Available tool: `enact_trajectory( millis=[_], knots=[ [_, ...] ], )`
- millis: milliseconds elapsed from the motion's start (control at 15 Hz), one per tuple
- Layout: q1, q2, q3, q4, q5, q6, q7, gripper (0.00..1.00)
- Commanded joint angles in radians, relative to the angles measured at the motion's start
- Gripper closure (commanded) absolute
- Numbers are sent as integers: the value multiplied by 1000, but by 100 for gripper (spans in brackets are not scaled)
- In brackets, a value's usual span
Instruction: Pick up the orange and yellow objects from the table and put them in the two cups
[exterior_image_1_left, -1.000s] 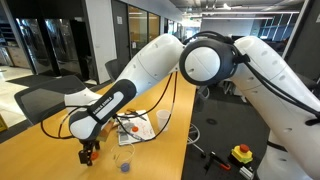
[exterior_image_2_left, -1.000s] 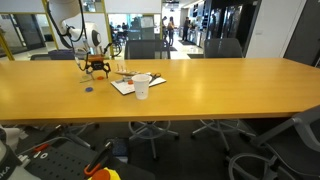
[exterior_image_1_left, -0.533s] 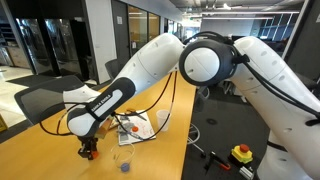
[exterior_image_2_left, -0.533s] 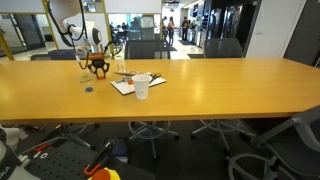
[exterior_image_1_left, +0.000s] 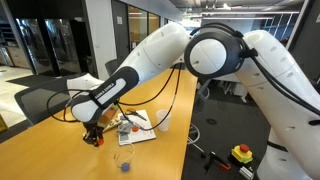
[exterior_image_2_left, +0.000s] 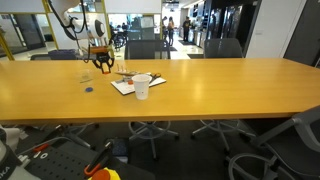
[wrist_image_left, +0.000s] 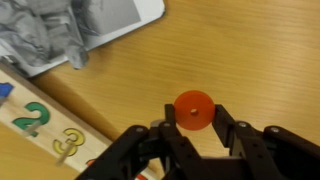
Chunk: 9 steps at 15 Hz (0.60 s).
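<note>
Next, I will bring the small orange disc over and let it drop from above into the small pale cup (exterior_image_1_left: 163, 121) at the edge of the white sheet.
In the wrist view my gripper (wrist_image_left: 194, 116) is shut on a small orange disc (wrist_image_left: 193, 106) with a centre hole, pinched between the two black fingers above the wooden table (wrist_image_left: 260, 50). In both exterior views the gripper (exterior_image_1_left: 95, 137) (exterior_image_2_left: 101, 66) hangs a little above the table (exterior_image_1_left: 55, 150) (exterior_image_2_left: 200, 90), beside a white sheet with clutter. A small pale cup (exterior_image_2_left: 142, 87) (exterior_image_1_left: 164, 121) stands at that sheet's edge. A clear cup with something blue in it (exterior_image_1_left: 124, 161) stands nearer the camera. No yellow pieces can be made out.
A white sheet (wrist_image_left: 120, 25) carrying crumpled grey material (wrist_image_left: 50, 35) lies just past the gripper. A pale wooden strip with coloured numbers (wrist_image_left: 40, 120) lies beside it. Office chairs (exterior_image_2_left: 145, 48) line the table's far side. A yellow box with a red button (exterior_image_1_left: 242, 154) sits on the floor.
The jaws have closed on the orange disc. The arm has since lifted off the table and shifted towards the white sheet.
</note>
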<state>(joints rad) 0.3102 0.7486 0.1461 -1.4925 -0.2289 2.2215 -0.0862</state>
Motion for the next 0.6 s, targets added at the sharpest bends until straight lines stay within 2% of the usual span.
enact_trajectory(
  millis=[0,200,533],
  knots=[
    [-38,-203,-28,-158,12,-19,39,79],
    [-83,-337,-58,-267,21,-2,89,79],
    [-197,-545,-100,-456,52,-9,78,79]
  ],
)
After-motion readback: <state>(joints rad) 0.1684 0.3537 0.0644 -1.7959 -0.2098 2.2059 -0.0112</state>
